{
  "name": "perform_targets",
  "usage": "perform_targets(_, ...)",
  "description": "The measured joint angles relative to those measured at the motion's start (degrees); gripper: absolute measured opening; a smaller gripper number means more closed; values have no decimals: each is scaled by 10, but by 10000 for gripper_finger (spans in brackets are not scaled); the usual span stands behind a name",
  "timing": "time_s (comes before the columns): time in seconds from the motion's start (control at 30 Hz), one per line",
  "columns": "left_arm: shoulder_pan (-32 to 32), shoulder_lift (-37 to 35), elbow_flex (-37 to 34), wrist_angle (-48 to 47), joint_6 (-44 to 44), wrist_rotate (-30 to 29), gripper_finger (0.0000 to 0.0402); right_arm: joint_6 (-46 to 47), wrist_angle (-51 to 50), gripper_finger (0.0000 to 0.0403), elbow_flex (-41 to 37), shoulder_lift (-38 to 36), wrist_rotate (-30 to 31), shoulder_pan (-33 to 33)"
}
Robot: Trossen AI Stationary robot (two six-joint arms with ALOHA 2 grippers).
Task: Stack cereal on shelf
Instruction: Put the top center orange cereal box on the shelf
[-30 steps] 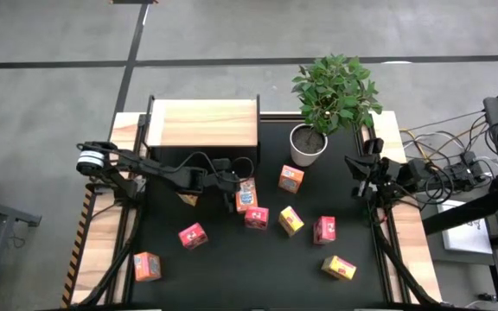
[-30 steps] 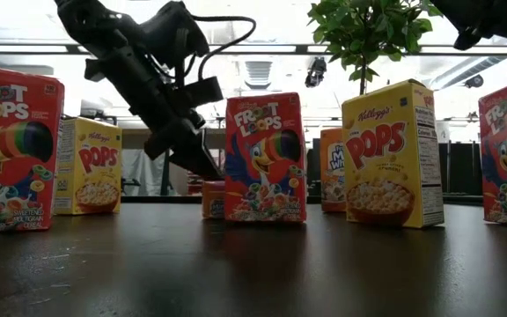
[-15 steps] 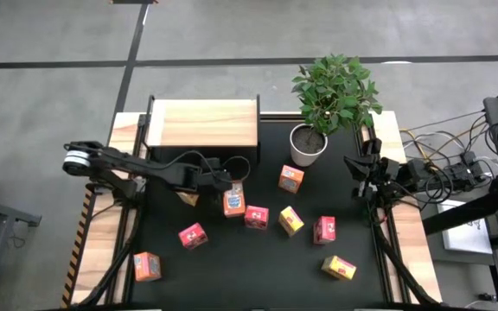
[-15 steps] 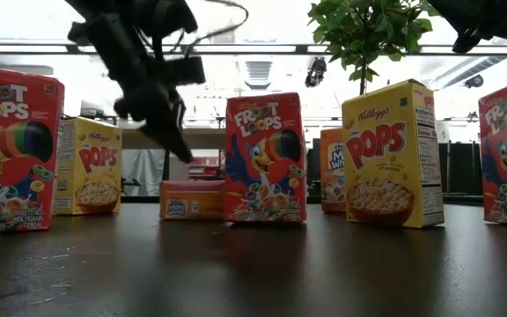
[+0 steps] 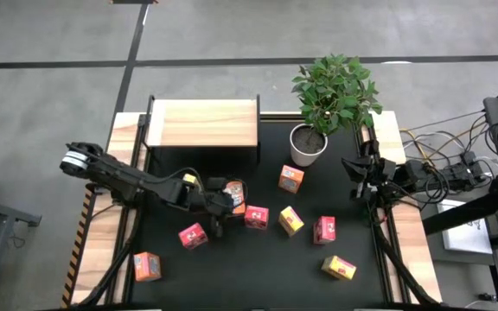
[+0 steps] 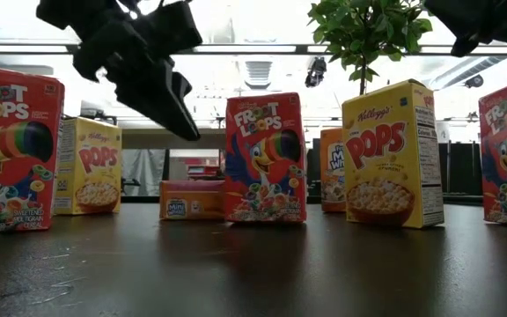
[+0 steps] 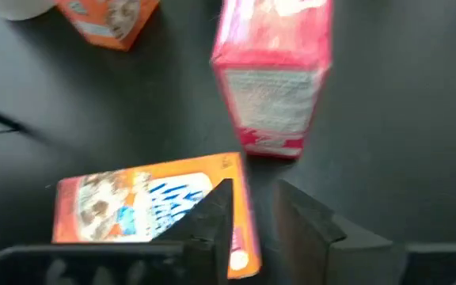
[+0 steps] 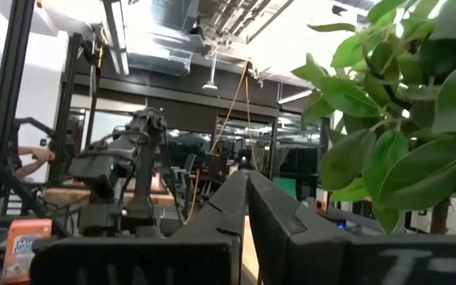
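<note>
The orange box lies flat; my left gripper needs to lower, grab its end [image 7: 245, 212] near the red box and stand it upright on the shelf.
The shelf [image 5: 203, 123] stands at the table's far side, its wooden top bare. Several small cereal boxes stand scattered on the black table. An orange box [image 5: 233, 193] lies flat on its side next to an upright red box [image 5: 256, 217]; the low view shows both the orange box [image 6: 192, 200] and the red box [image 6: 267, 158]. My left gripper [image 5: 217, 221] hovers just near of the orange box, raised above it [image 6: 183, 123], fingers slightly open [image 7: 253, 190] with nothing between them. My right gripper [image 5: 358, 173] waits shut [image 8: 246, 176] at the right edge, by the plant.
A potted plant [image 5: 308, 145] stands right of the shelf. Other boxes: orange [image 5: 290, 179], yellow [image 5: 290, 220], red [image 5: 324, 229], yellow [image 5: 339, 268], red [image 5: 192, 235], orange [image 5: 147, 266]. Pale wooden strips border the table left and right; cables lie beyond the right edge.
My left gripper has drawn back from the orange box toward the table's near edge and risen. The orange box, seen end-on under the fingers a second ago, has shifted a little left and still lies flat on the table, end-on to the low view, with more of it showing past the red box.
</note>
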Motion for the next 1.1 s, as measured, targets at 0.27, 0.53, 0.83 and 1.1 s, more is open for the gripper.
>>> perform_targets(0.27, -4, 46, 0, 29, -3, -6, 203, 0, -6, 9, 0, 0, 0, 0)
perform_targets(0.53, -3, 70, -2, 33, 4, -7, 217, -4, -6, 9, 0, 0, 0, 0)
perform_targets(0.83, -3, 92, -2, 34, 18, -13, 144, -5, -7, 9, 0, 0, 0, 0)
perform_targets(1.1, -2, 96, -2, 39, 15, -24, 49, -5, -14, 9, 0, 0, 0, 0)
